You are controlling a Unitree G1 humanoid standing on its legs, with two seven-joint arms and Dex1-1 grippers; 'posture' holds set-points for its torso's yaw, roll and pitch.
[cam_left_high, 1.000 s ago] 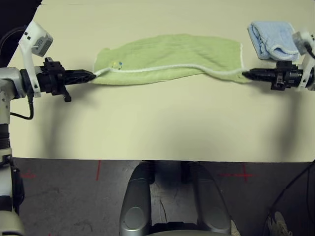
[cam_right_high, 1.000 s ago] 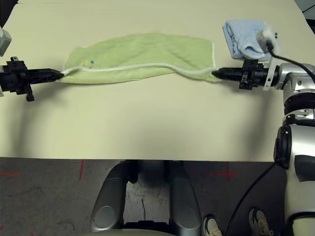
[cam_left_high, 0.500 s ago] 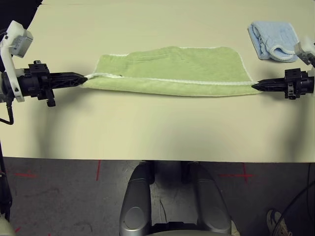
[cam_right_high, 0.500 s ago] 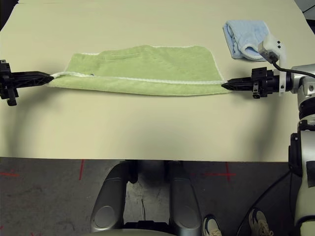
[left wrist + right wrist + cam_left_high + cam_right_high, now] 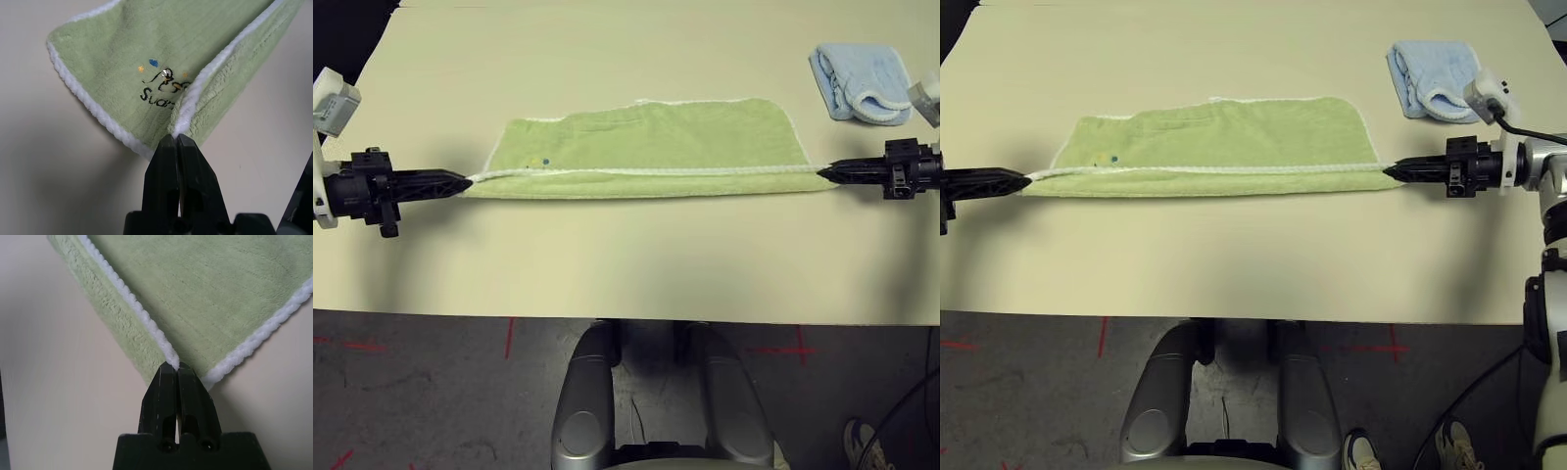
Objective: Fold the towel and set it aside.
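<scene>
My right gripper needs to release the green towel's near corner on its far corner (image 5: 781, 104) closest to the light blue cloth.
The light green towel (image 5: 651, 147) with white edging lies folded lengthwise across the middle of the table, pulled taut between both arms. My left gripper (image 5: 465, 182) is shut on the towel's left near corner; in the left wrist view that gripper (image 5: 175, 139) pinches the white edging just below the dark "Swan" embroidery (image 5: 159, 88). On the other side my right gripper (image 5: 822, 173) is shut on the right near corner, and the right wrist view shows this gripper (image 5: 175, 367) clamped where two white edges meet. The white near edge (image 5: 646, 171) runs straight between the two grippers.
A smaller light blue folded cloth (image 5: 859, 80) lies at the far right of the tan table (image 5: 626, 255), just beyond my right arm. The table's near edge (image 5: 626, 318) runs along the front, with dark floor and red marks below.
Both grippers have pulled apart and toward the table's front, stretching the towel. Its sagging near edge is now a straight taut line and the towel lies flatter and longer.
</scene>
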